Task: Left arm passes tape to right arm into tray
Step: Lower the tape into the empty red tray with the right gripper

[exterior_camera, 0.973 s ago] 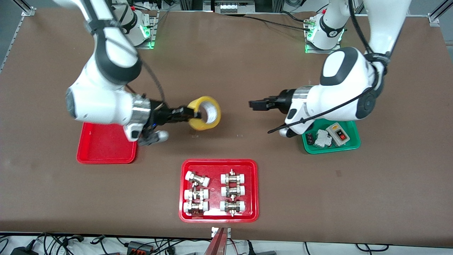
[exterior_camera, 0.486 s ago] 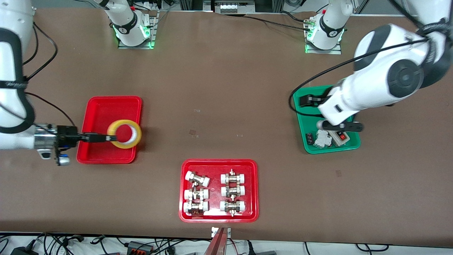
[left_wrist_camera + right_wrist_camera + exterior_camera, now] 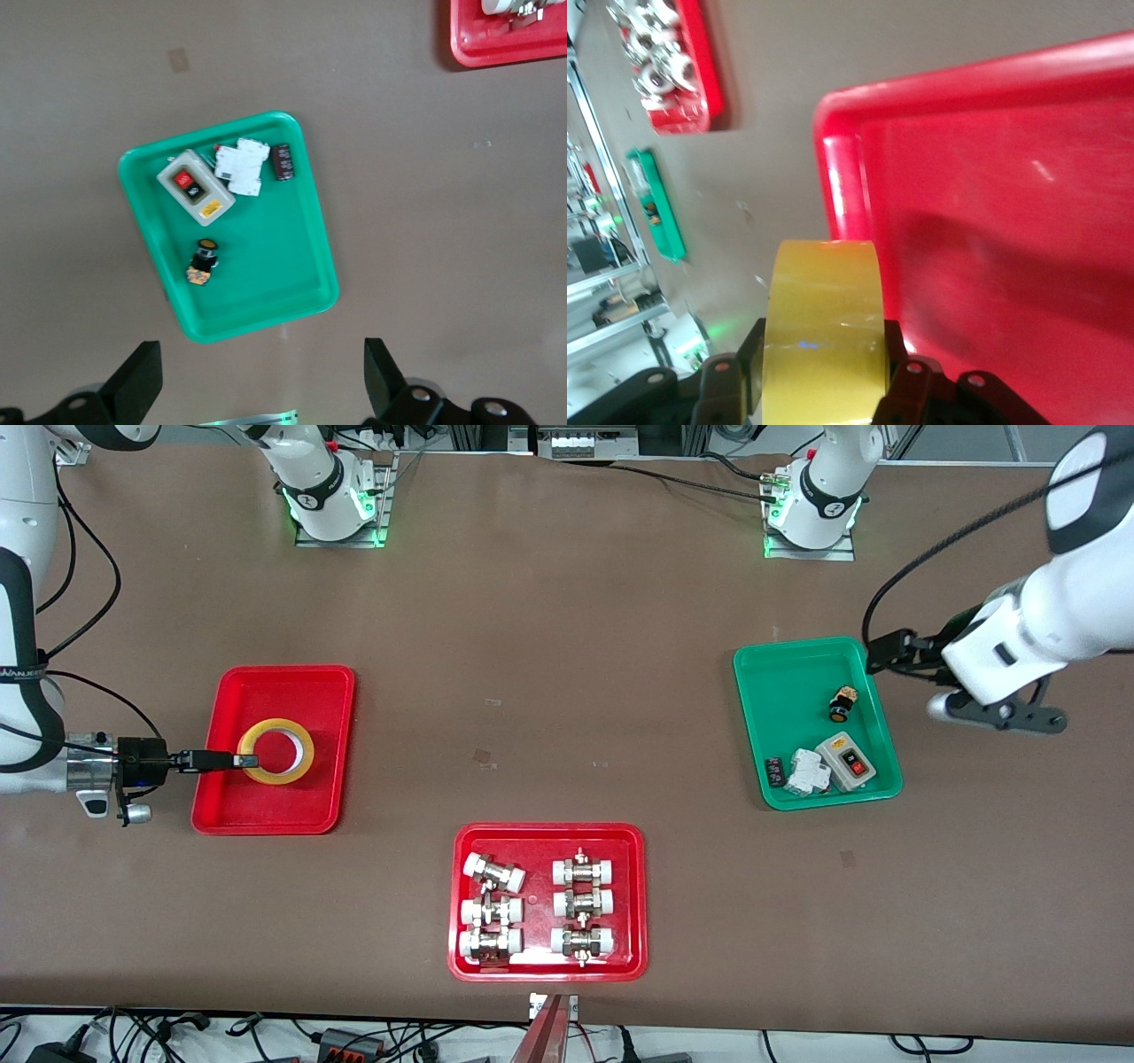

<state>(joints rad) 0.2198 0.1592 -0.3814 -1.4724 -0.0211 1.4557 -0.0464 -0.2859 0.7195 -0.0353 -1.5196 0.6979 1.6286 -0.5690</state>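
Next, my right gripper lets go of the yellow tape so that it lies near the middle of the plain red tray's bottom (image 3: 283, 739).
The yellow tape (image 3: 275, 751) is held flat above the plain red tray (image 3: 283, 682) at the right arm's end of the table. My right gripper (image 3: 246, 761) is shut on the tape's edge; the tape does not touch the tray floor. In the right wrist view the tape (image 3: 824, 310) sits between both fingers of my right gripper (image 3: 824, 341), over the red tray (image 3: 1010, 221). My left gripper (image 3: 883, 654) is open and empty beside the green tray (image 3: 797, 682). In the left wrist view my left gripper (image 3: 260, 354) has its fingers wide apart.
The green tray (image 3: 266, 266) holds a switch box (image 3: 849, 762), a white breaker (image 3: 808, 771) and a small black knob (image 3: 840, 704). A red tray of white-capped fittings (image 3: 547, 831) stands nearer the front camera, mid-table. Both arm bases stand along the table's top edge.
My right gripper carried the tape from over the table's middle to the plain red tray and lowered it. My left arm drew back over the green tray toward its own end.
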